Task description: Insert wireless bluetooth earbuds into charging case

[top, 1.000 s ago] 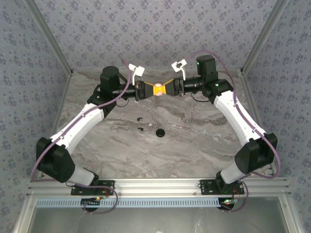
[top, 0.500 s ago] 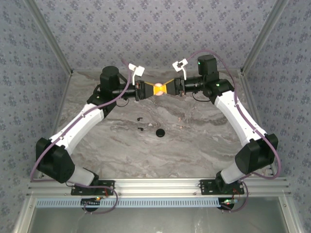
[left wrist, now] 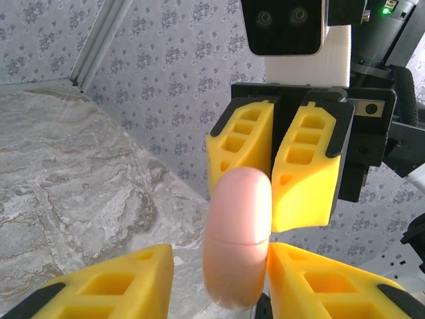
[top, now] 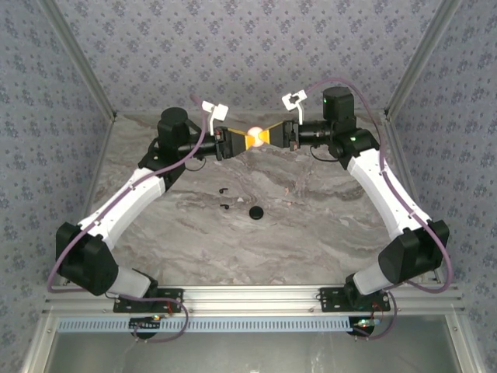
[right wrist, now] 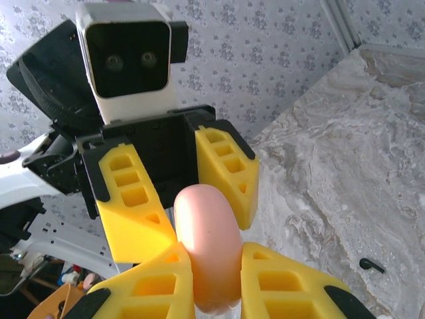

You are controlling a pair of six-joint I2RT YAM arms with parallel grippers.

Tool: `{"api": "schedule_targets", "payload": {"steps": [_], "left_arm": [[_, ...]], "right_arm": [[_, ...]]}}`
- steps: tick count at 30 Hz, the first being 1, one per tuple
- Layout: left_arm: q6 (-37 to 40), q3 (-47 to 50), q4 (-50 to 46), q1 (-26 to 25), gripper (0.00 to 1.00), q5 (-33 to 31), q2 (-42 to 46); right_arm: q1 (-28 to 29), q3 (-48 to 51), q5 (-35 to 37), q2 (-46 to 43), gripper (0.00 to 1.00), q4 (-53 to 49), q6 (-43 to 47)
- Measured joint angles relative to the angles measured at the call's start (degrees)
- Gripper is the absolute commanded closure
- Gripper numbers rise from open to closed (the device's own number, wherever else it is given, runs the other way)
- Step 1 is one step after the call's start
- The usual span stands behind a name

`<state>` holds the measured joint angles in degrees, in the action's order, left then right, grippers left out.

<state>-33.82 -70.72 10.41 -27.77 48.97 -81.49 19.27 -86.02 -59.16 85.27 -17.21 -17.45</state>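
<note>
Next, my left gripper grips below the seam [left wrist: 234, 276] of the shut charging case, which my right gripper holds by its lid, so that my right gripper is freed to open the lid.
The pink charging case [top: 255, 134] hangs in the air over the back of the table between my two grippers, which face each other. My right gripper [right wrist: 214, 256] is shut on the charging case [right wrist: 206, 226], with a pad pressed on each side. My left gripper [left wrist: 220, 256] stands open around the other end of the case [left wrist: 238, 232], with a gap showing at its left finger. Two tiny black hooked earbuds [top: 224, 190] [top: 226, 205] lie on the marble table below, left of centre. One earbud [right wrist: 371, 265] also shows in the right wrist view.
A round black piece [top: 255, 212] lies on the table just right of the earbuds. Patterned walls and metal frame posts [top: 78, 58] close in the table at the back and sides.
My left gripper's jaws have parted from the case. The right gripper has closed tighter on it. The right gripper and the case have shifted slightly toward the back in the top view.
</note>
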Motion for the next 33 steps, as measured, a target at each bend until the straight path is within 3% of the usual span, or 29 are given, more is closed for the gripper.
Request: {"api": "schedule_targets", "payload": {"steps": [16, 22, 27, 33], "left_arm": [[-1.8, 0.5, 2.3, -0.3, 0.56, 0.5, 0.3], [-1.8, 0.5, 2.5, -0.9, 0.6, 1.2, -0.3], [-2.2, 0.5, 3.0, -1.2, 0.69, 1.7, -0.3], [-2.3, 0.5, 3.1, -1.5, 0.69, 2.0, -0.4]], "right_arm": [[0.7, 0.0, -0.1, -0.3, 0.88, 1.5, -0.9], [0.9, 0.0, -0.2, -0.3, 0.88, 0.7, -0.5], [0.9, 0.0, 0.0, -0.3, 0.87, 0.5, -0.5], [1.0, 0.0, 0.0, -0.3, 0.87, 0.2, -0.5]]}}
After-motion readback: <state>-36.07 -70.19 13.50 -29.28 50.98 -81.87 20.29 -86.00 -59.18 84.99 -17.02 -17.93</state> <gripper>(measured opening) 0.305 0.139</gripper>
